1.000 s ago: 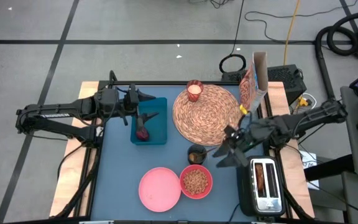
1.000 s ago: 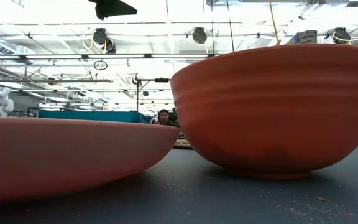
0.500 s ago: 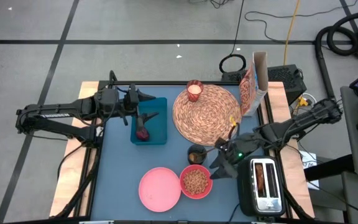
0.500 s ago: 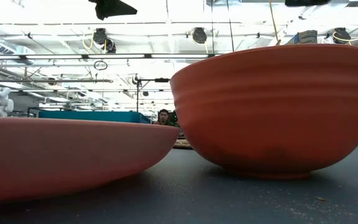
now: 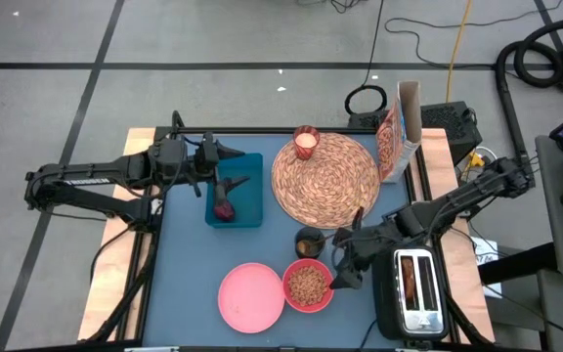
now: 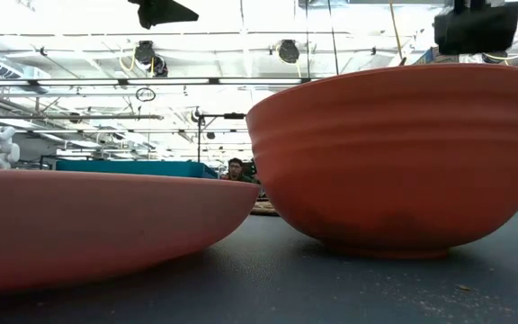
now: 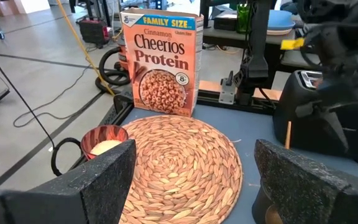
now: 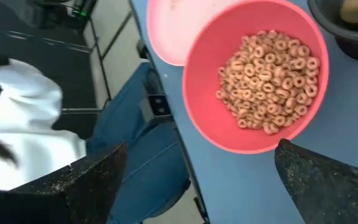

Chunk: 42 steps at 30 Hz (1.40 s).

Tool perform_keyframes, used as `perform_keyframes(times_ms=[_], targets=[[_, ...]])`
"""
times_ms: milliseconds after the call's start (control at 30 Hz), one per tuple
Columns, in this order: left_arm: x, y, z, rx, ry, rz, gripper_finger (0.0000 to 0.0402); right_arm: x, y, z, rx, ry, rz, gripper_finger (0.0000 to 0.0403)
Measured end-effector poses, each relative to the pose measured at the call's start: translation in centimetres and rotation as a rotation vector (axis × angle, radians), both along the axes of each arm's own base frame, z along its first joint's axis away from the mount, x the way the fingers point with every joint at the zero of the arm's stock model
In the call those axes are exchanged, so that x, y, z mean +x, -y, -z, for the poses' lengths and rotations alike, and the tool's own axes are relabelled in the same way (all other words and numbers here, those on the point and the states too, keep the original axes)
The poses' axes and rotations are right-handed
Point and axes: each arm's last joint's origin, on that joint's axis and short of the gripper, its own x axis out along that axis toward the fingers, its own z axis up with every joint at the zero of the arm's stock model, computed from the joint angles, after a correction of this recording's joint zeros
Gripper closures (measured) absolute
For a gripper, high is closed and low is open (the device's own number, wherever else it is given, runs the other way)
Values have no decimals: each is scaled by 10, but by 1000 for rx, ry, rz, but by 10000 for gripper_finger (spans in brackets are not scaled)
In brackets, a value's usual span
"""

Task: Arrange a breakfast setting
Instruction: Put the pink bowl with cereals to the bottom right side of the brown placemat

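The coral-red bowl has a side between the small dark bowl and the black toaster. My right gripper should grab the coral-red bowl's rim (image 5: 327, 273) (image 8: 314, 117) there next.
The round straw placemat (image 5: 324, 179) lies at the table's far middle, with the candle glass (image 5: 306, 143) on its far left edge and the orange Cheerios box (image 5: 399, 132) standing to its right. The pink plate (image 5: 251, 297) and the coral-red bowl (image 5: 308, 286), filled with cereal rings, sit side by side near the front edge. The dark-red fruit (image 5: 225, 210) lies in a teal tray (image 5: 252, 210). My right gripper (image 5: 345, 269) is open just right of the bowl (image 8: 257, 81) and above it, touching nothing. My left gripper (image 5: 235, 176) is open and empty over the tray.
A small dark bowl (image 5: 310, 242) stands between the placemat and the coral bowl. A black toaster (image 5: 416, 291) stands at the front right, close in front of my right arm. A person in jeans (image 8: 135, 130) is at the table's near edge.
My right gripper has gone toward the table's near edge and left, from beside the placemat to the right rim of the coral bowl, and has come down: it now shows at the top of the low view. It has stayed open. Nothing else has moved.
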Motion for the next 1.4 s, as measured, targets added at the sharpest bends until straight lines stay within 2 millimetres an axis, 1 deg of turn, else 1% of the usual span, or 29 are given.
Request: perform_keyframes(times_ms=[333, 633, 867, 1000, 1167, 1400], targets=[[0, 0, 0, 0, -1, 0, 69, 14, -6, 27, -44, -100, 2, 10], [0, 0, 0, 0, -1, 0, 69, 17, -7, 46, -89, -203, 9, 10], [0, 0, 0, 1, -1, 0, 69, 22, -8, 62, -114, -278, 64, 10], [0, 0, 0, 0, -1, 0, 69, 24, -8, 67, -139, -288, 80, 10], [0, 0, 0, 0, 0, 0, 69, 24, -6, 67, -183, -275, 143, 10], [0, 0, 0, 1, -1, 0, 69, 24, -7, 70, -180, -290, 152, 10]])
